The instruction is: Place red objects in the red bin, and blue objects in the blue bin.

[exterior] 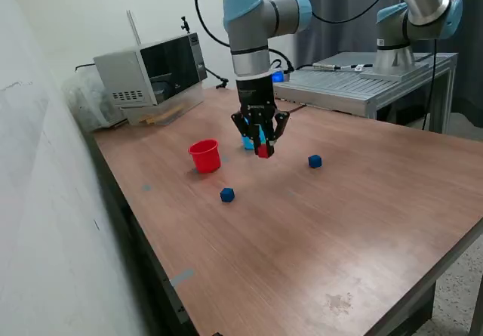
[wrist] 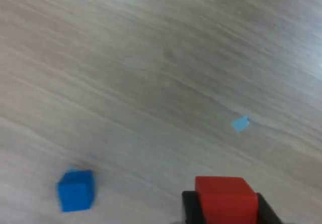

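I need to release the red cube inside the red bin (exterior: 204,157) that stands behind the nearer dark blue cube.
My gripper (exterior: 263,149) hangs above the table, shut on a red cube (exterior: 263,152); the wrist view shows that red cube (wrist: 225,199) held between the dark fingers (wrist: 190,208). The red cup (exterior: 204,155) stands on the table toward the exterior view's left of the gripper. The light blue cup (exterior: 248,141) is mostly hidden behind the gripper. One dark blue cube (exterior: 227,194) lies in front of the red cup, and the wrist view shows a blue cube (wrist: 76,190) on the wood. Another blue cube (exterior: 315,161) lies toward the exterior view's right.
A microwave-like box (exterior: 151,69) stands at the back on the exterior view's left. A metal bench (exterior: 355,83) carrying my own arm's base (exterior: 411,34) stands behind the table. A small light blue tape scrap (wrist: 240,123) sticks to the wood.
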Controlling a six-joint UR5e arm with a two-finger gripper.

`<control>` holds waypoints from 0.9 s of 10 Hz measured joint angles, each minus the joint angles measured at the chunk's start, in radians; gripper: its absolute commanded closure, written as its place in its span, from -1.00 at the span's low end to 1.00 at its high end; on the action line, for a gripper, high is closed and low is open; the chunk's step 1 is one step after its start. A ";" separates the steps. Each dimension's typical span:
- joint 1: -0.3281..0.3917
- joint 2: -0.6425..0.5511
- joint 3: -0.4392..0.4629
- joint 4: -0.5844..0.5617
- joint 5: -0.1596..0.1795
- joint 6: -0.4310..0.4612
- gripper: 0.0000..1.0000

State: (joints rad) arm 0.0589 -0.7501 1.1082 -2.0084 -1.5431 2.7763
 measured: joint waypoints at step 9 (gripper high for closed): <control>-0.250 -0.045 -0.061 0.019 0.004 0.106 1.00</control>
State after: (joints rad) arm -0.1914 -0.7954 1.0473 -1.9891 -1.5388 2.8819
